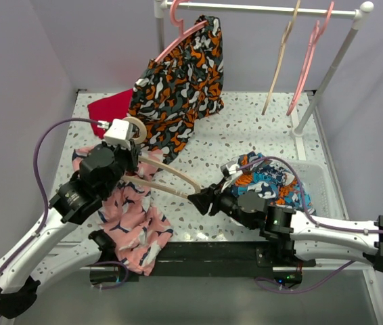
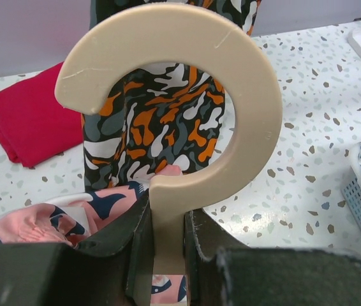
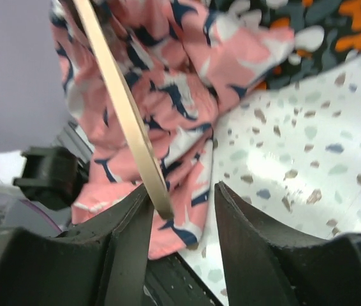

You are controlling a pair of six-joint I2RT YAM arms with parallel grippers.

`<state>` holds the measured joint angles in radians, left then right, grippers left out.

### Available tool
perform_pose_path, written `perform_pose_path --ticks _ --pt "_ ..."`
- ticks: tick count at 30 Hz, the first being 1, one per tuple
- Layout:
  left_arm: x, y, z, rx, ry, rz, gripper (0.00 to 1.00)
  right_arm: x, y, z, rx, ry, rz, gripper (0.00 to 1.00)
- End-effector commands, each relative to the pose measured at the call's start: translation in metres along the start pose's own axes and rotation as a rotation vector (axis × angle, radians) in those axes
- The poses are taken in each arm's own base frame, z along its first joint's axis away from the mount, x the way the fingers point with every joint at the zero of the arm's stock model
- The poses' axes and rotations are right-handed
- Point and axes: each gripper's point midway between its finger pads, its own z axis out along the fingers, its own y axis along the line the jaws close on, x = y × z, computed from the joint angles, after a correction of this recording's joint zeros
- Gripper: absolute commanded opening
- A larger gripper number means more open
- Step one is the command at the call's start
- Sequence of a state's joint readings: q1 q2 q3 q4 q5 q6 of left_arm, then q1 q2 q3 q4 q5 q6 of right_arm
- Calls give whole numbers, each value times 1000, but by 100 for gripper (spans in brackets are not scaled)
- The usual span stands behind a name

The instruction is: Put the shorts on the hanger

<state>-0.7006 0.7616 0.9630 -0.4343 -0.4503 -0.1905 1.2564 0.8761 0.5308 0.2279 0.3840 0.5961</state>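
My right gripper is to leave the tip of the beige hanger next and close on the waistband's loose end (image 1: 149, 174) (image 3: 202, 135) of the pink shorts, next to the hanger.
The beige hanger (image 1: 171, 181) is held well above the table, its curled hook (image 2: 244, 76) pointing to the back. My left gripper (image 2: 168, 236) is shut on the hanger's neck right under the hook. The pink shorts (image 1: 134, 217) with navy-and-white print lie bunched beneath my left arm and droop over the table's front edge; they are below the hanger's left part. My right gripper (image 3: 184, 204) is open around the hanger's right tip (image 3: 120, 108), which rests against its left finger. Left of that tip are the shorts (image 3: 187, 70).
An orange-black-white garment (image 1: 181, 81) hangs on a pink hanger from the rail (image 1: 266, 9) at the back. A red cloth (image 1: 110, 107) lies back left. A white basket (image 1: 317, 179) with blue-orange cloth stands right. Two bare hangers (image 1: 310, 61) hang back right.
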Motion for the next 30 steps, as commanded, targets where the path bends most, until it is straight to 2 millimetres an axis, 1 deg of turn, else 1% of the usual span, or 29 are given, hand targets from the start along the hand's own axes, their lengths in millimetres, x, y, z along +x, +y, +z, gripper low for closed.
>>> perform_pose_path --ticks 1,2,3,4,5,6,7,8,9,10,11,12,13,14,15,16,17,18,19,21,22,24,25,26,28,29,30 --pt "-28 0 -11 23 -107 -54 0 3 15 10 -88 -34 174 43" --pt "-28 0 -13 28 -106 -52 0 12 10 11 -86 -17 207 43" --pt "-30 2 -17 32 -117 -57 0 11 3 14 -78 -26 227 43" --pt "-31 1 -20 44 -120 -58 0 10 6 15 -111 -19 246 43" --pt "-31 1 -22 48 -121 -57 0 14 2 20 -106 1 271 42" --pt "-33 2 -26 53 -133 -61 0 11 -7 25 -94 -5 286 42" --pt "-34 1 -28 67 -138 -62 0 8 1 28 -140 1 304 41" --pt "-35 0 -30 76 -143 -59 0 6 1 33 -143 1 314 41" --pt "-37 0 -33 83 -153 -62 0 14 -2 42 -132 27 309 41" --pt "-37 -1 -35 97 -155 -61 0 16 0 48 -136 39 306 41" --pt "-37 -2 -36 103 -157 -58 0 9 12 55 -171 41 301 41" --pt "-39 -2 -38 107 -163 -59 0 25 7 67 -151 85 297 41" --pt "-38 -3 -39 114 -161 -58 0 23 13 75 -172 78 303 42" --pt "-37 -3 -40 117 -160 -56 0 16 22 84 -193 70 319 43" --pt "-38 -3 -40 121 -161 -55 0 18 21 93 -187 74 326 45" --pt "-38 -4 -41 131 -162 -53 0 21 25 107 -203 86 332 46" --pt "-38 -5 -43 138 -166 -52 0 25 26 116 -202 97 343 47" --pt "-38 -5 -43 141 -166 -51 0 25 27 124 -208 99 344 48" --pt "-39 -7 -45 155 -169 -50 0 27 29 139 -202 104 345 49" --pt "-40 -9 -48 176 -176 -42 0 26 26 155 -181 94 352 54" --pt "-40 -10 -50 185 -174 -36 0 28 24 168 -169 96 356 55" --pt "-43 -11 -54 202 -185 -26 0 28 26 179 -166 95 367 58" --pt "-42 -12 -56 215 -182 -18 0 20 31 187 -170 84 368 58" --pt "-42 -13 -57 222 -185 -15 0 27 26 194 -147 99 368 59" --pt "-42 -16 -61 247 -186 -11 0 26 28 204 -126 115 366 61" --pt "-42 -15 -64 252 -192 -11 0 30 23 209 -102 116 368 61" --pt "-41 -17 -65 264 -193 -8 0 29 23 211 -95 114 367 62"
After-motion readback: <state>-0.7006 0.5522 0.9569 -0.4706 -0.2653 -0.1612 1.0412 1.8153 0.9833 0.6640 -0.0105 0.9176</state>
